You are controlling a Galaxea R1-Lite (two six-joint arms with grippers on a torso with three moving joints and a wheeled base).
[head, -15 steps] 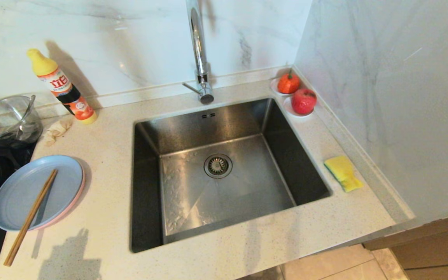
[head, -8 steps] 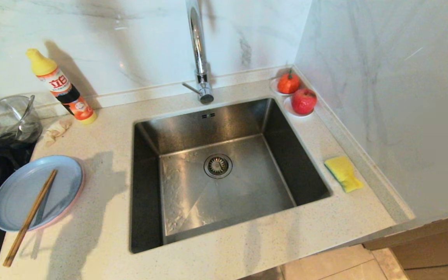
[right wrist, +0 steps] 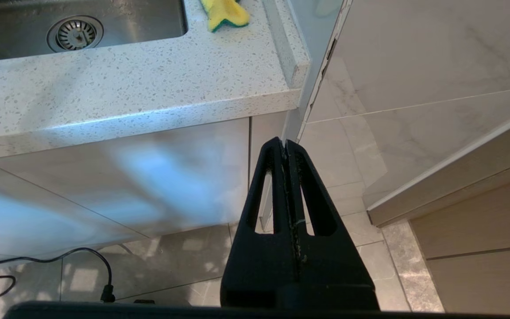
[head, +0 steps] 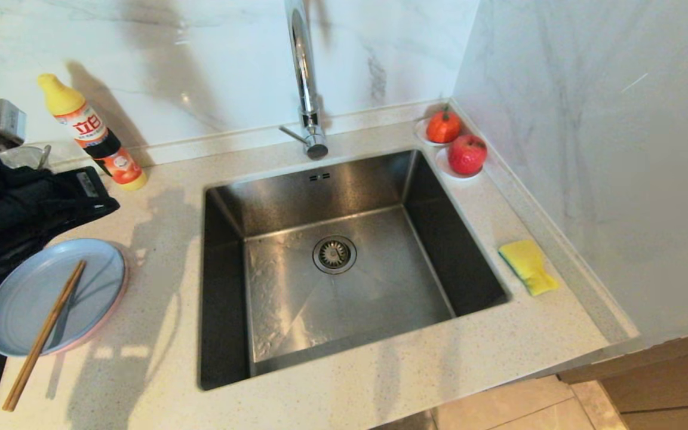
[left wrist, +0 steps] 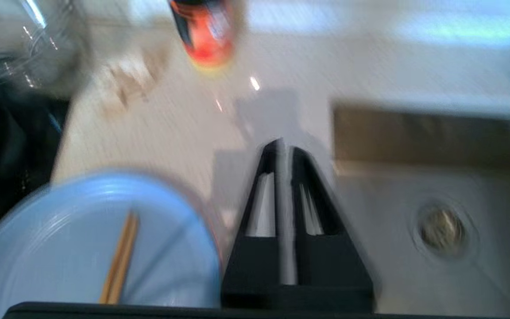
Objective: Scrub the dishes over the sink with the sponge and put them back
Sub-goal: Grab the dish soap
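My left gripper moves over to the detergent bottle next, and then closes on the black band (head: 105, 147) (left wrist: 197, 3) that goes around the lower half of the bottle.
A light blue plate (head: 90, 286) lies on a pink plate (head: 124, 279), of which only the rim shows, on the counter left of the sink (head: 374, 298). A pair of chopsticks (head: 42, 340) rests across the blue plate (left wrist: 60, 248). My left gripper (head: 110, 206) hovers above the counter just behind the plates, between them and the sink. Its fingers stand a narrow gap apart, and my left gripper (left wrist: 283, 144) holds nothing. The yellow sponge (head: 526, 266) lies on the counter right of the sink. My right gripper (right wrist: 285, 142) hangs shut and empty in front of the counter's front edge.
A detergent bottle (head: 90, 134) stands at the back left, and a glass bowl (head: 21, 156) is mostly hidden behind my left arm. The tall faucet (head: 305, 77) rises behind the sink. Two fruits on saucers (head: 466, 154) sit in the back right corner, by the marble wall (head: 589, 149).
My left arm has swung into the head view from the left, rising above the counter behind the plates and covering the bowl and a crumpled rag. Its fingers have parted slightly.
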